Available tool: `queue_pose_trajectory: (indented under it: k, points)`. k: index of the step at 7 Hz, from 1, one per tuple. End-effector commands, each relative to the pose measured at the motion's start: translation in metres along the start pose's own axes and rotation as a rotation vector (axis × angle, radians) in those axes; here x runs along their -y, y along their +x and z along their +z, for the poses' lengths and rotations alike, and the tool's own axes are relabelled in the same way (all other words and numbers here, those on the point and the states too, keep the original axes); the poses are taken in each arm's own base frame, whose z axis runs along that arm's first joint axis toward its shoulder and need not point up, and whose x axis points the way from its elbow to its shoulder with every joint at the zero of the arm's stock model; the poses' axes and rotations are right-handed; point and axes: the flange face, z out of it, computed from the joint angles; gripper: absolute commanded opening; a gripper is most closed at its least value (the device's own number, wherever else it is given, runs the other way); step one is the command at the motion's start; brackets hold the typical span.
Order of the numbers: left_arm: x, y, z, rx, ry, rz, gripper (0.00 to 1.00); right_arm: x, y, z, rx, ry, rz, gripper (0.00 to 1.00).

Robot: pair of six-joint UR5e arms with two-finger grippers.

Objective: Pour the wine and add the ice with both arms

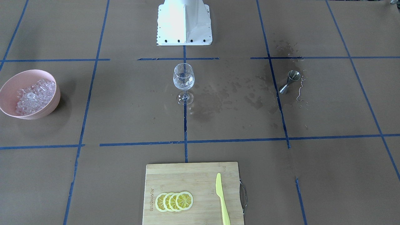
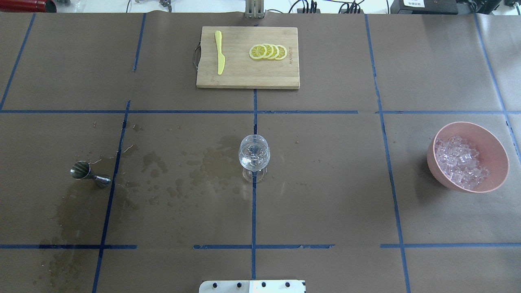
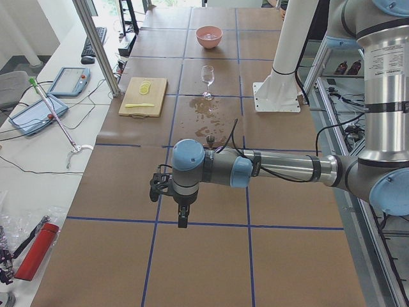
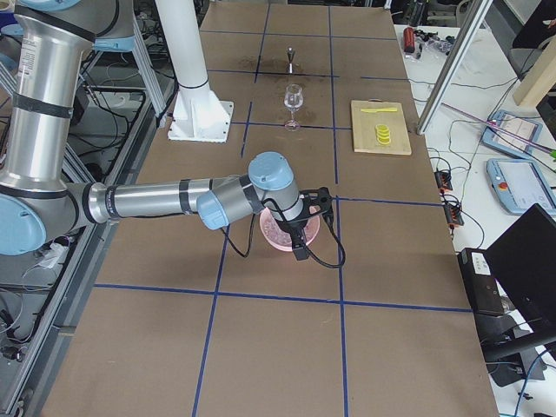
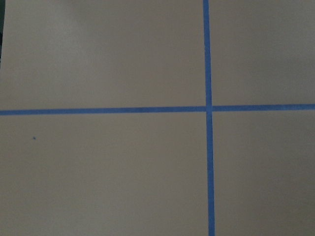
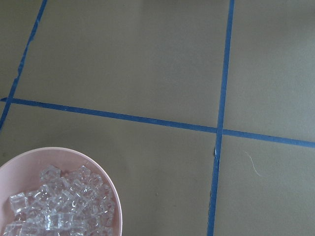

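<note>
The pink bowl has a pile in it. Next, my right gripper needs to close on the ice cube on top of the pile (image 1: 31, 95) (image 6: 60, 221), in the middle of the bowl.
A clear wine glass (image 2: 254, 156) stands upright at the table's middle, also in the front view (image 1: 183, 82); something clear sits in its bowl. The ice (image 2: 460, 162) fills a pink bowl (image 2: 494, 140) on the robot's right, and shows in the right wrist view (image 6: 59, 209). My left gripper (image 3: 182, 214) shows only in the exterior left view, over bare table far from the glass. My right gripper (image 4: 300, 243) shows only in the exterior right view, over the pink bowl (image 4: 271, 234). I cannot tell whether either is open or shut. No wine bottle is in view.
A steel jigger (image 2: 89, 174) stands upright on the robot's left, among wet stains (image 2: 195, 167). A wooden cutting board (image 2: 244, 77) with lemon slices (image 2: 268, 51) and a yellow knife (image 2: 220, 53) lies at the far edge. The robot's white base (image 1: 184, 23) is behind the glass.
</note>
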Motion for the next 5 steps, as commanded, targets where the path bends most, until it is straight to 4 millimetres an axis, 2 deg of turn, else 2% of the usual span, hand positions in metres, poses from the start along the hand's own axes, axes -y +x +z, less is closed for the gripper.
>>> queue_pose_trajectory:
  k: [1, 2, 3, 4, 5]
  points:
    - [-0.01, 0.009, -0.008, -0.026, 0.011, 0.014, 1.0, 0.0, -0.012, 0.001, 0.052, -0.015, -0.006, 1.0]
    - [-0.008, 0.013, -0.012, -0.027, 0.027, 0.03, 1.0, 0.004, -0.039, 0.002, 0.073, -0.025, 0.02, 1.0]
    - [-0.01, 0.015, -0.015, -0.028, 0.036, 0.119, 1.0, 0.004, -0.066, 0.011, 0.086, -0.045, 0.058, 1.0]
    - [-0.01, 0.015, -0.014, -0.032, 0.029, 0.157, 1.0, 0.003, -0.079, 0.018, 0.093, -0.02, 0.065, 1.0]
    - [-0.011, 0.014, -0.01, -0.032, 0.021, 0.162, 1.0, -0.003, -0.101, 0.036, 0.088, -0.005, 0.097, 1.0]
